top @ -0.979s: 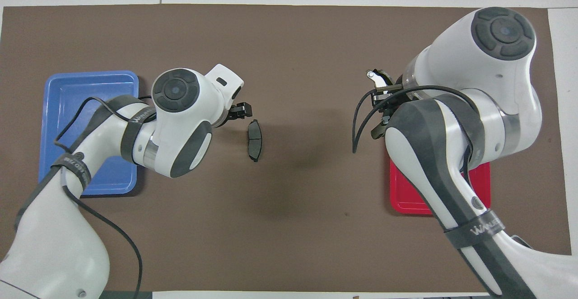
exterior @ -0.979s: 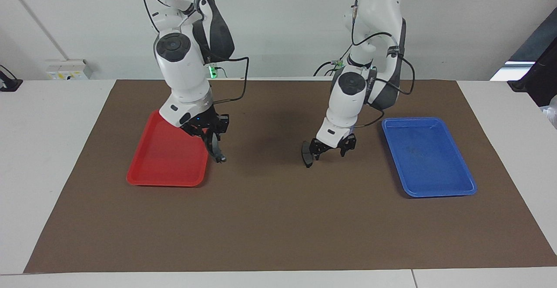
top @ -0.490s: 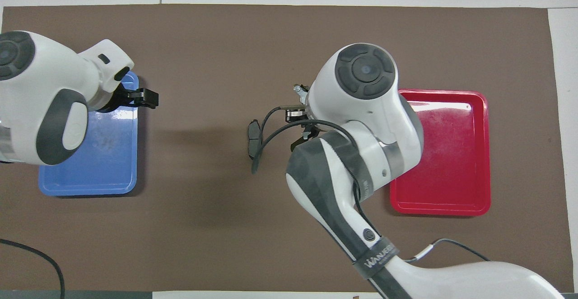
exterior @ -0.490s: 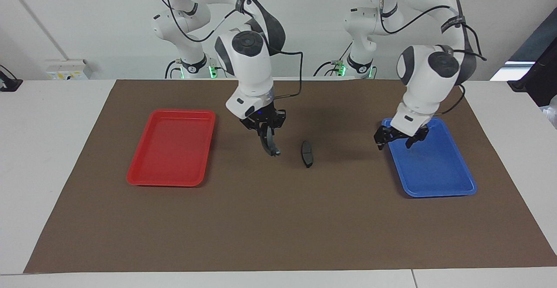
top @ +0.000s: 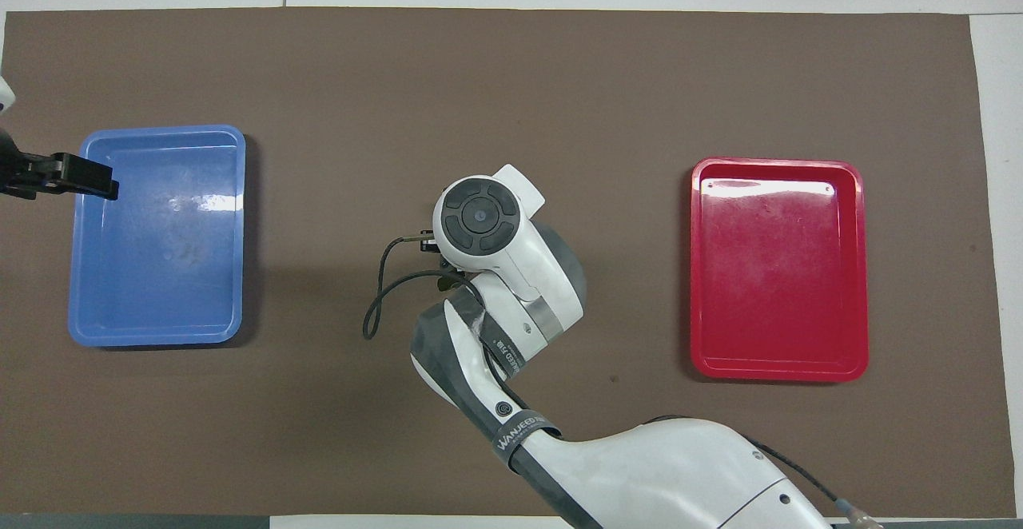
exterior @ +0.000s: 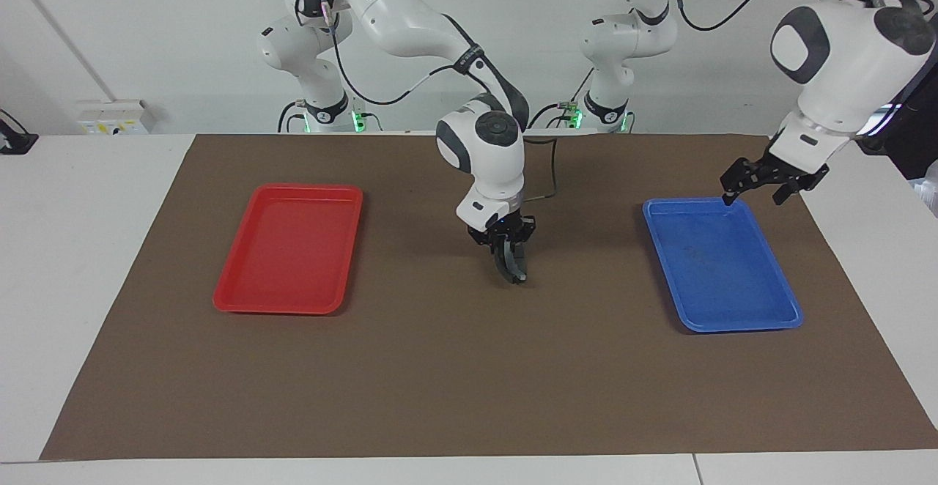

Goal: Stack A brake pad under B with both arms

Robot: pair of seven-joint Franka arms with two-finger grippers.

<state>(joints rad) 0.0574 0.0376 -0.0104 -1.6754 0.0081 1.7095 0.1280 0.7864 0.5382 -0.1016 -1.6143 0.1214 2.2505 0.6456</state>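
My right gripper needs to put B down on the A brake pad halfway (top: 453, 256) between the blue tray and red tray.
My right gripper (exterior: 507, 243) is shut on B (exterior: 511, 264), the narrow black crescent, and holds it end-down, low over the middle of the brown mat (exterior: 469, 368). This is the spot where the A brake pad lies. The pad does not show apart from B, and I cannot tell whether they touch. In the overhead view the right arm's wrist (top: 478, 221) covers both pieces and the gripper. My left gripper (exterior: 762, 183) is open and empty, raised over the blue tray's outer edge. It also shows in the overhead view (top: 64, 177).
An empty red tray (exterior: 289, 250) (top: 779, 269) lies toward the right arm's end of the table. An empty blue tray (exterior: 722, 265) (top: 156, 233) lies toward the left arm's end. The mat covers most of the white table.
My right gripper carried B from beside the red tray to the pad in the middle. My left gripper left the pad on the mat, rose and drew back over the blue tray.
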